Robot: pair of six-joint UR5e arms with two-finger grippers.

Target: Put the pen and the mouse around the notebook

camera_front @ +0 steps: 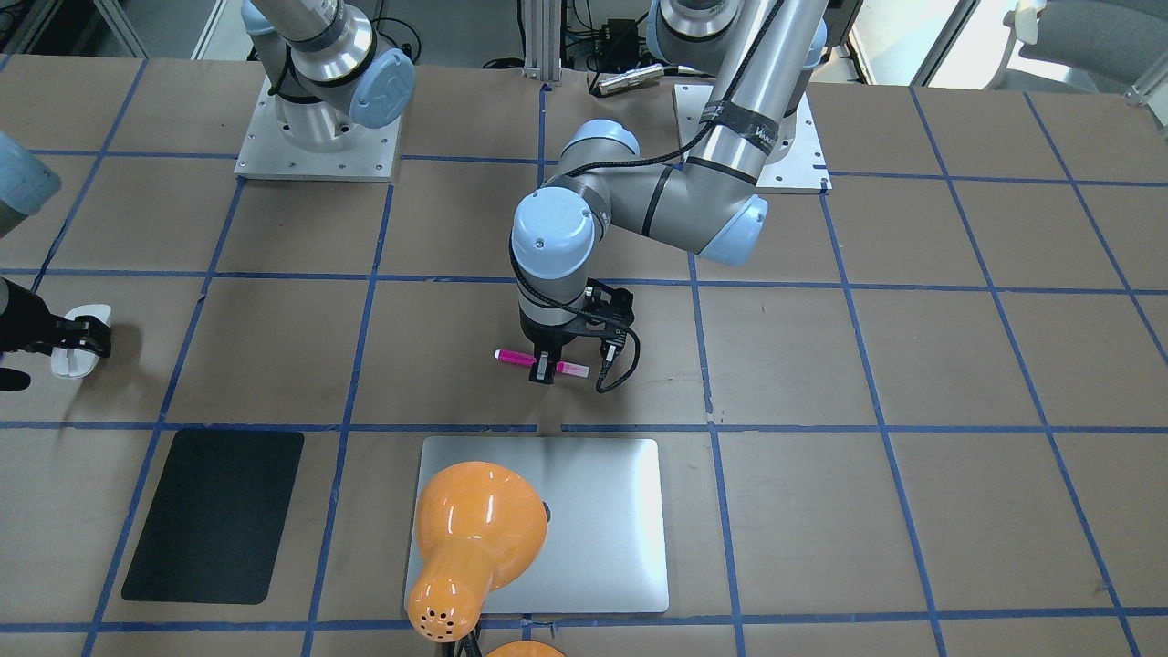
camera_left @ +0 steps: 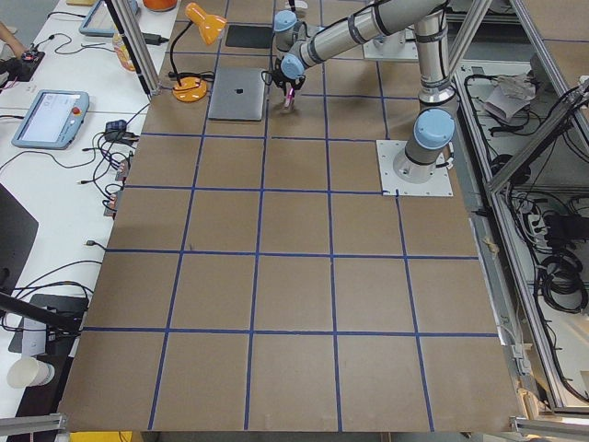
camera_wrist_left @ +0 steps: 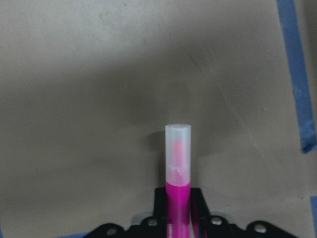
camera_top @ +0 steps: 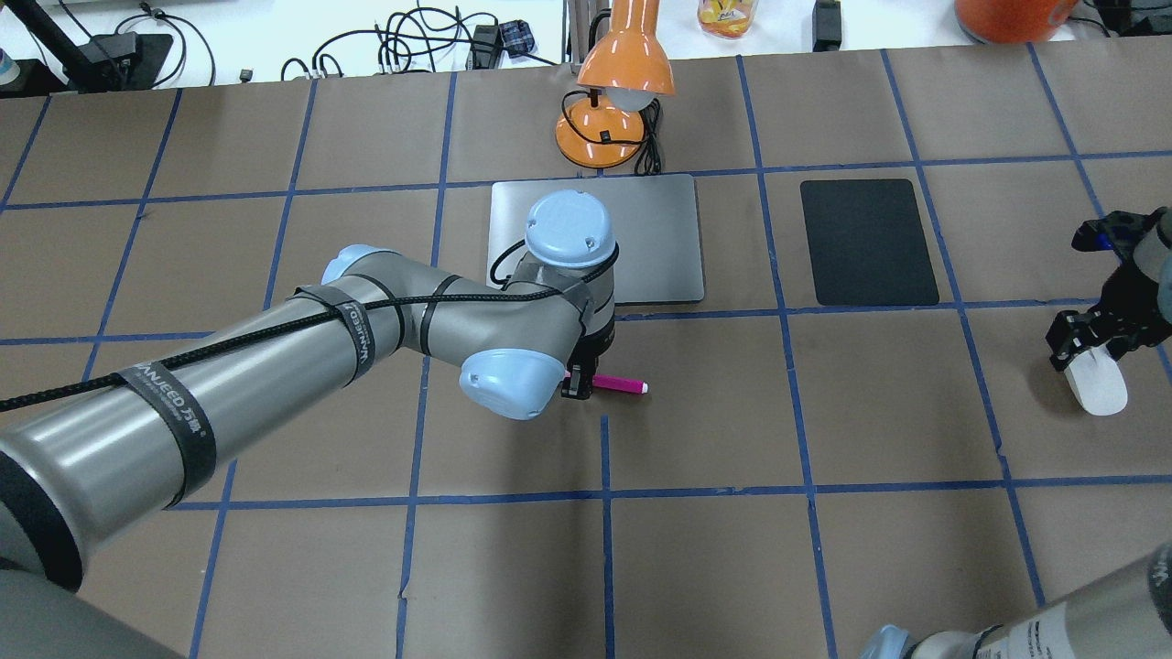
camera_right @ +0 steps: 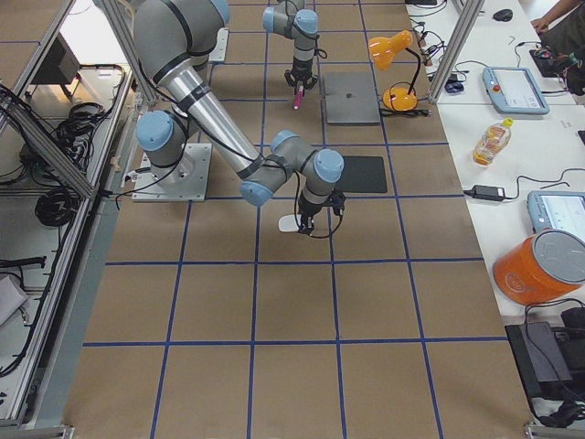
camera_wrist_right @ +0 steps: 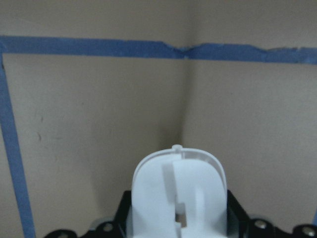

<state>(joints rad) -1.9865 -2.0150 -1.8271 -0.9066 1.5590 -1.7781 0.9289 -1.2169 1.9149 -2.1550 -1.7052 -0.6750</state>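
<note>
Next, my right gripper lets go of the white mouse on the middle of the black mat (camera_front: 206, 525) beside the silver notebook.
The magenta pen (camera_front: 516, 357) is held level in my left gripper (camera_front: 545, 370), which is shut on its middle. It hangs low over the brown table, on the robot's side of the silver notebook (camera_front: 602, 520). In the left wrist view the pale cap of the pen (camera_wrist_left: 178, 148) sticks out past the fingers. The white mouse (camera_top: 1099, 384) is in my right gripper (camera_top: 1085, 343), which is shut on it, far off to the right beyond the black mat. The right wrist view shows the mouse (camera_wrist_right: 178, 193) filling the jaws.
A black mat (camera_top: 868, 241) lies right of the notebook (camera_top: 655, 238). An orange desk lamp (camera_top: 623, 82) stands at the notebook's far edge with its head over the notebook. Blue tape lines (camera_top: 604, 494) grid the table.
</note>
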